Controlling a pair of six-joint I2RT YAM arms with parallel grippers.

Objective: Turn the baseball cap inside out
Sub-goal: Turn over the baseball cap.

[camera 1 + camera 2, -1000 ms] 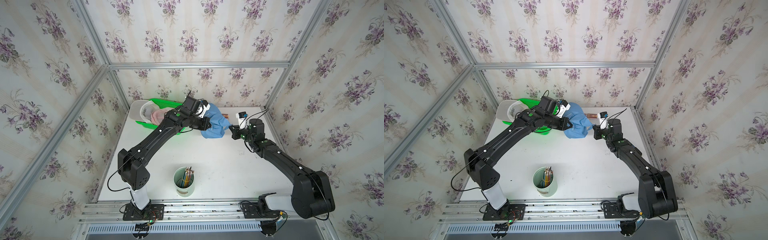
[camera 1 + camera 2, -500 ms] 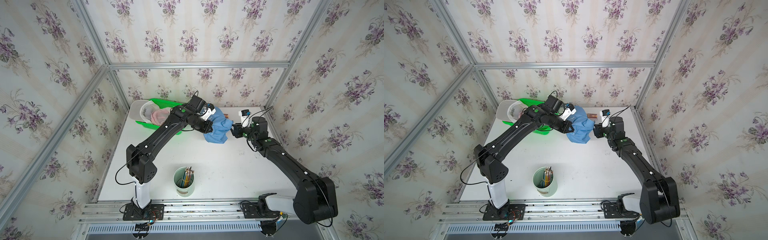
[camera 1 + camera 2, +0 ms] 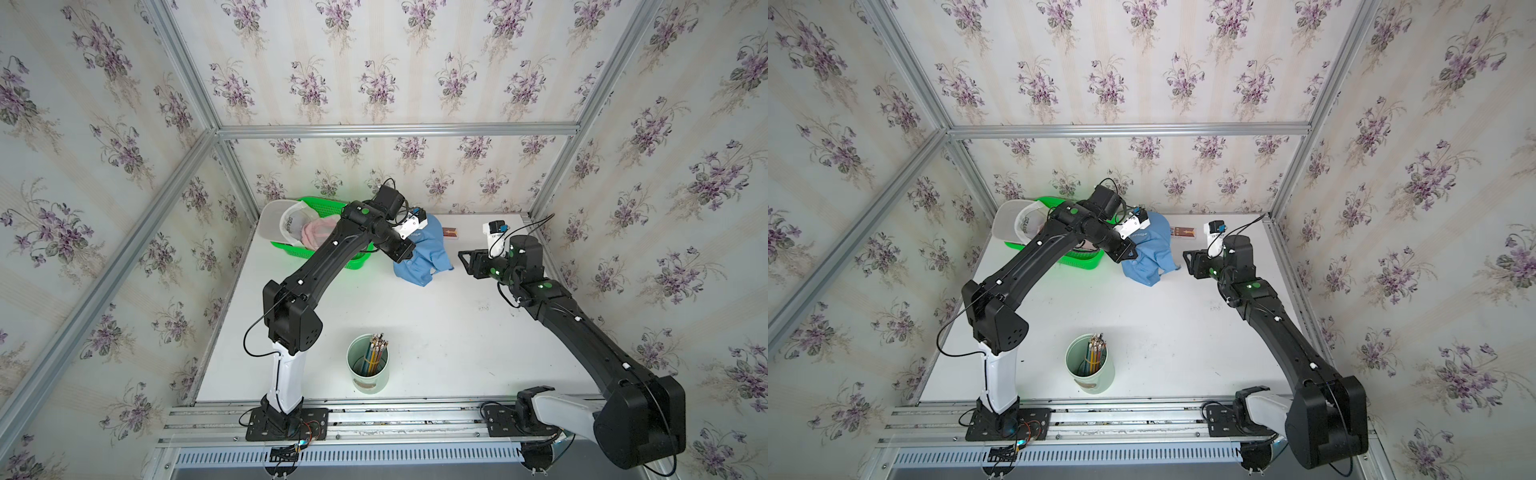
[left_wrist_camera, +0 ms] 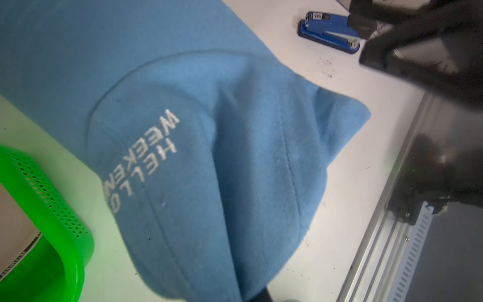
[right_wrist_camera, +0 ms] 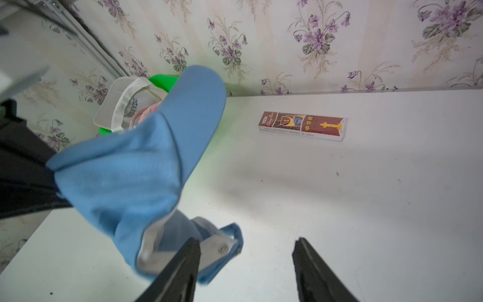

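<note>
The cap's opening hangs folded and faces down. My right gripper needs to hold the cap while my left gripper lets go of the cap's top (image 5: 123, 183) and takes the brim.
The blue baseball cap (image 3: 424, 253) (image 3: 1150, 257) hangs crumpled over the back middle of the table. My left gripper (image 3: 409, 254) (image 3: 1128, 254) is shut on its fabric. In the left wrist view the cap (image 4: 209, 157) fills the frame, white lettering facing the camera, and hides the fingers. My right gripper (image 3: 463, 261) (image 3: 1187, 262) stands open just right of the cap. In the right wrist view the gripper (image 5: 247, 241) holds nothing. The cap's back strap and metal buckle (image 5: 222, 245) lie right beside one fingertip (image 5: 194, 243).
A green basket (image 3: 291, 250) at the back left holds a white cap (image 3: 274, 220) and pink cloth. A flat red-brown box (image 3: 451, 232) (image 5: 302, 125) lies by the back wall. A cup of pencils (image 3: 368, 365) stands near the front. A blue stapler (image 4: 329, 31) is on the table.
My right gripper has opened and let go of the cap's edge. The left arm has shifted its elbow while still holding the cap, which now hangs a little apart from the right fingers.
</note>
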